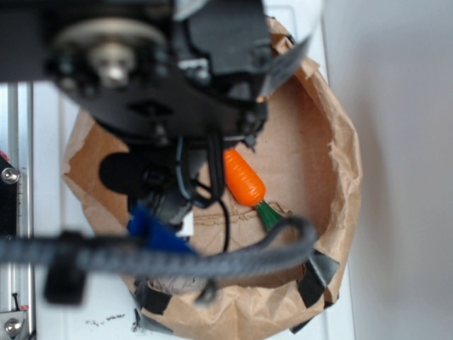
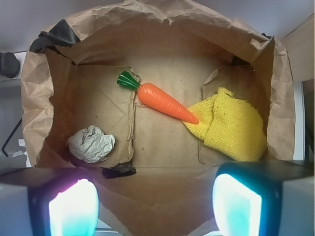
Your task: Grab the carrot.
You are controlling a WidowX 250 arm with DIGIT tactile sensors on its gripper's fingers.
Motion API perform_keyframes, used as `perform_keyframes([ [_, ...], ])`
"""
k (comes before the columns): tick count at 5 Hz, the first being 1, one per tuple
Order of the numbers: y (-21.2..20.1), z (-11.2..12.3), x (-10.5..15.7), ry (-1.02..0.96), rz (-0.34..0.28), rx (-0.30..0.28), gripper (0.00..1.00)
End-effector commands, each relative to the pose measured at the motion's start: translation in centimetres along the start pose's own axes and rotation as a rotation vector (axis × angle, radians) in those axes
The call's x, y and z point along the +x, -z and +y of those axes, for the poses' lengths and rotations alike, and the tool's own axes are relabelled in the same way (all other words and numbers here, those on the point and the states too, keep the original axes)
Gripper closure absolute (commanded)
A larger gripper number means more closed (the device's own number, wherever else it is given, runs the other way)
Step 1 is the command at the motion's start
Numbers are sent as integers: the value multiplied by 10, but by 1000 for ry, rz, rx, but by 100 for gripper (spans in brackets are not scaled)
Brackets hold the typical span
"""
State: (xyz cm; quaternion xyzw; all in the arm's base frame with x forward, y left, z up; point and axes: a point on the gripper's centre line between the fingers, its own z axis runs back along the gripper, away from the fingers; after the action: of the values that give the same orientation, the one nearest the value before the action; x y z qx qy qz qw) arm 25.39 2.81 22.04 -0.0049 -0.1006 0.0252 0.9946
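My gripper is to go down to the middle of the carrot's orange body (image 1: 236, 163) (image 2: 167, 104), between the green stem and the yellow cloth, and close there.
The carrot (image 2: 162, 101) is bright orange with a dark-green stem. It lies on the floor of an open brown paper bag (image 2: 162, 54), tip pointing toward a yellow cloth (image 2: 234, 125) and resting at its edge. In the exterior view the carrot (image 1: 243, 178) shows just right of the arm, partly hidden by it. My gripper (image 2: 155, 206) is open and empty, high above the bag's near wall, well apart from the carrot. Its two fingertips (image 2: 74, 209) glow at the bottom of the wrist view.
A crumpled grey-white paper ball (image 2: 91, 143) lies in the bag's left corner. Black tape (image 2: 56, 33) patches the bag's rim. The bag walls stand on all sides. A grey sleeved cable (image 1: 177, 256) crosses the exterior view and hides much of the bag.
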Motion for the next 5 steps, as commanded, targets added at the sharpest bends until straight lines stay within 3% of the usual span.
perform_keyframes([
  [1, 4, 8, 10, 127, -124, -51, 0],
  [2, 29, 20, 26, 212, -216, -6, 0],
  [4, 94, 35, 52, 411, -156, 12, 0],
  [5, 128, 36, 51, 454, -123, -38, 0],
])
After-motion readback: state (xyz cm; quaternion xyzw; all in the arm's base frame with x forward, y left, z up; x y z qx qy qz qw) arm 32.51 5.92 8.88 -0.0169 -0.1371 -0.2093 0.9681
